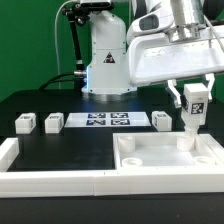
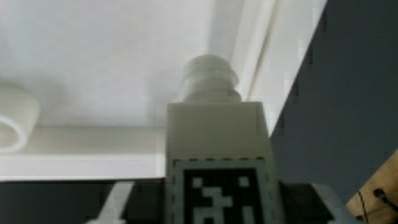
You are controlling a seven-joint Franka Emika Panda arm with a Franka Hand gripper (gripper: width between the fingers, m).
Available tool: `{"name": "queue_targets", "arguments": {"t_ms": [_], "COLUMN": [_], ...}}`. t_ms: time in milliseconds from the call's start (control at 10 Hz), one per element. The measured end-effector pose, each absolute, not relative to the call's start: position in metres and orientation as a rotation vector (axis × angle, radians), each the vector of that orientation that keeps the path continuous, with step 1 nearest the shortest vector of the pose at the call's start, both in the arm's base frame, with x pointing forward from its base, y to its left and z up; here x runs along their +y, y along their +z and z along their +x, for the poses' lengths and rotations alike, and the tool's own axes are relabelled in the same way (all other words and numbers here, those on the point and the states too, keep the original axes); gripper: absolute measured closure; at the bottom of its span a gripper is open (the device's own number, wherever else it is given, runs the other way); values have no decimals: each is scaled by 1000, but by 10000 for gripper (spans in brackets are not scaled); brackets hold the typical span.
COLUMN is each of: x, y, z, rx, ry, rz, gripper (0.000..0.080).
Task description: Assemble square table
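Observation:
The white table leg, now held upright over the tabletop, will be let go by my gripper, standing upright in the tabletop's front corner (image 1: 206, 160) farthest from the robot base.
The white square tabletop (image 1: 165, 158) lies tray-side up at the front of the exterior view's right. My gripper (image 1: 193, 100) is shut on a white table leg (image 1: 189, 125) with a black-and-white tag and holds it upright over the tabletop's near right corner. In the wrist view the leg (image 2: 217, 130) points its screw tip at the tabletop's inside corner (image 2: 125, 60), close to the rim; I cannot tell whether it touches. The gripper (image 2: 222, 205) clamps the leg at its tagged end. Three more leg blocks (image 1: 24, 122), (image 1: 53, 122), (image 1: 161, 119) stand on the black table.
The marker board (image 1: 105, 121) lies flat between the loose legs. A long white border rail (image 1: 50, 178) runs along the front and the exterior view's left. The robot base (image 1: 105, 60) stands behind. A round boss (image 2: 11, 115) shows inside the tabletop.

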State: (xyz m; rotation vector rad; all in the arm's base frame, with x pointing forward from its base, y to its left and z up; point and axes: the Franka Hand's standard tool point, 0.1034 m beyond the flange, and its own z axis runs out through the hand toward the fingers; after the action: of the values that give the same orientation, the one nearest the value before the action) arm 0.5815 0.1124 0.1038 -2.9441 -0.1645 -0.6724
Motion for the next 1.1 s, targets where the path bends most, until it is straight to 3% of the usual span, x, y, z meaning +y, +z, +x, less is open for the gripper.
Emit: {"name": "queue_targets", "arguments": {"t_ms": [400,1100], "x": [110,113], "y": [96,82], "z": [619,619], "rx": [-293,-320], "ry": [-732,-733], "rz": [-2936,-2935], "gripper": [512,512]}}
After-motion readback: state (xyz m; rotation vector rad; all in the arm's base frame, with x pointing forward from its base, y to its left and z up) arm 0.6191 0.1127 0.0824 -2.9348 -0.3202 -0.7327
